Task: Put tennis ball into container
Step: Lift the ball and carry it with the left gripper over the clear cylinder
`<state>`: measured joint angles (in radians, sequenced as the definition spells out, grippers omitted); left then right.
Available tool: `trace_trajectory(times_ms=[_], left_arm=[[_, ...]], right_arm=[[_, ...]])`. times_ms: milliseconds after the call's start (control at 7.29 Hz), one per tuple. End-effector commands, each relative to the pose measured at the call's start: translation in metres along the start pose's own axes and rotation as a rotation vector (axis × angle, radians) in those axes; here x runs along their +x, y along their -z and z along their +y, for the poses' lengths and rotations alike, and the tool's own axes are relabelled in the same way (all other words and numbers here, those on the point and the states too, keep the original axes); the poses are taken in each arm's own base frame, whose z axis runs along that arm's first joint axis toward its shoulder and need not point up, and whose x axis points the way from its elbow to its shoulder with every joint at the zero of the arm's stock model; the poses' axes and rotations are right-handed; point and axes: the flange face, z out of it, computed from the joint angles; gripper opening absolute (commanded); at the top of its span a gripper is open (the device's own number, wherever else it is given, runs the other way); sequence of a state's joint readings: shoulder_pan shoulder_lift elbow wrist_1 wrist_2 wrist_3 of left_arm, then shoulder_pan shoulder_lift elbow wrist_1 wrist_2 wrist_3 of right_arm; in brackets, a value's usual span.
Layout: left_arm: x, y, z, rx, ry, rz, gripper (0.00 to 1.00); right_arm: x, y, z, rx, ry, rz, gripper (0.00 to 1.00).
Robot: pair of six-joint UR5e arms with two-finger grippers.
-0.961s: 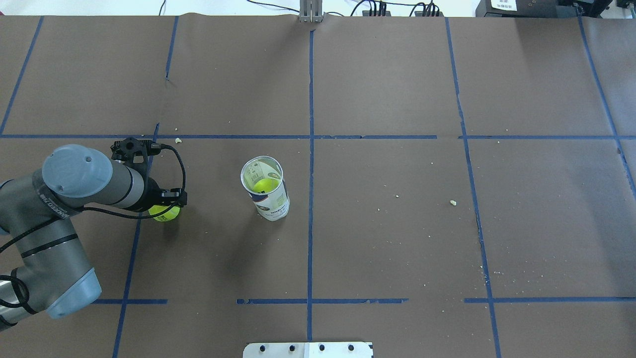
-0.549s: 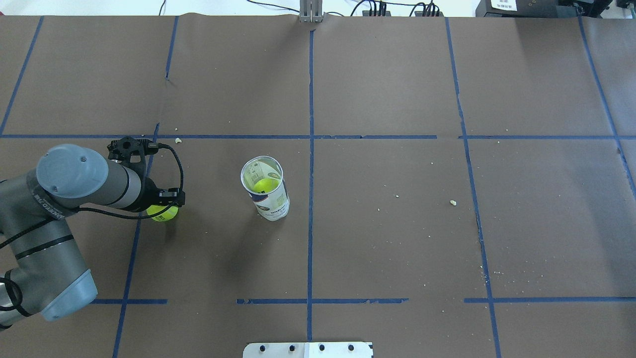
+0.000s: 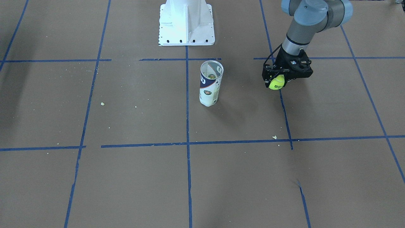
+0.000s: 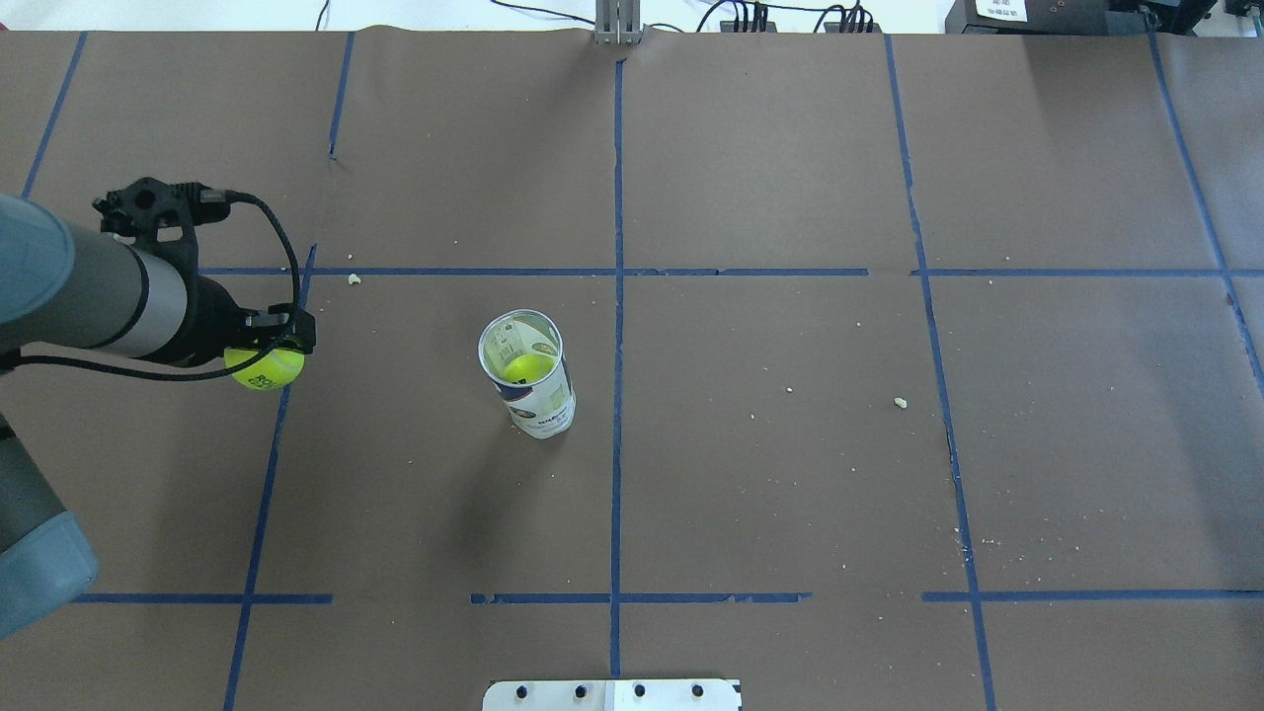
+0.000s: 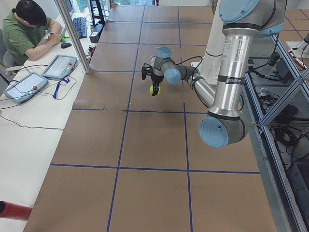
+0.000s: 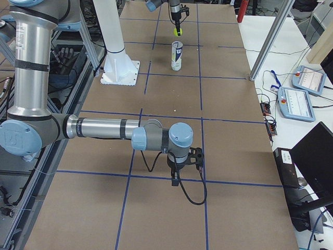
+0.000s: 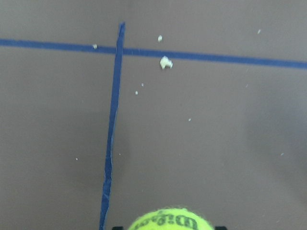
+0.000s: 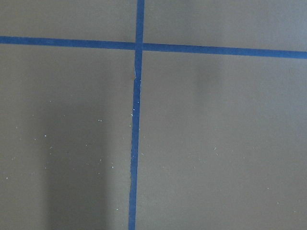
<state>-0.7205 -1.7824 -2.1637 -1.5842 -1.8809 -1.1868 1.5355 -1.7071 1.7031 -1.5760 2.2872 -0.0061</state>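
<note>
My left gripper has the tennis ball. It will let go of the ball in the open top of the container (image 3: 213,69) with the navy label.
A yellow-green tennis ball (image 4: 265,367) with dark "Wilson" lettering hangs above the brown table, and my left gripper (image 4: 269,354) is shut on it. The front-facing view shows the ball (image 3: 276,83) under the black fingers, with its shadow on the paper. In the left wrist view only the ball's top (image 7: 170,221) shows, at the bottom edge. The container (image 4: 528,380), a clear tube with a white and navy label, stands upright right of the ball, apart from it, with another yellow ball inside. My right gripper (image 6: 177,177) points down over the near table; whether it is open or shut I cannot tell.
The white robot base (image 3: 186,22) stands behind the tube. Blue tape lines cross the brown paper, and crumbs (image 4: 900,402) lie scattered on it. An operator (image 5: 24,29) sits at a side table with tablets (image 5: 59,66).
My left arm has risen, and the tennis ball has come up off the table with it. The tube has not moved.
</note>
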Motion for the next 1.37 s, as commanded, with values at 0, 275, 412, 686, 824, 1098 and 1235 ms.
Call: trace_trajectory(times_ms=[0, 275, 412, 686, 824, 1098, 1235], left_arm=[[0.064, 0.062, -0.018, -0.026, 0.042, -0.034, 0.32], [0.108, 0.087, -0.018, -0.075, 0.096, -0.005, 0.32], [0.124, 0.096, -0.017, -0.075, 0.146, 0.018, 0.32], [0.182, 0.067, -0.026, -0.113, 0.190, -0.013, 0.32], [0.201, 0.056, -0.024, -0.128, 0.186, -0.026, 0.33], [0.213, 0.049, -0.025, -0.137, 0.189, -0.034, 0.35], [0.219, 0.040, -0.015, -0.151, 0.195, -0.043, 0.37]], right_arm=[[0.000, 0.000, -0.001, 0.001, 0.001, 0.000, 1.00], [0.000, 0.000, 0.000, 0.000, 0.000, 0.000, 1.00], [0.000, 0.000, 0.000, 0.001, 0.001, 0.000, 1.00], [0.000, 0.000, -0.001, 0.001, 0.001, 0.000, 1.00], [0.000, 0.000, -0.001, 0.001, 0.001, 0.000, 1.00], [0.000, 0.000, 0.000, 0.001, 0.001, 0.000, 1.00], [0.000, 0.000, -0.001, 0.001, 0.001, 0.000, 1.00]])
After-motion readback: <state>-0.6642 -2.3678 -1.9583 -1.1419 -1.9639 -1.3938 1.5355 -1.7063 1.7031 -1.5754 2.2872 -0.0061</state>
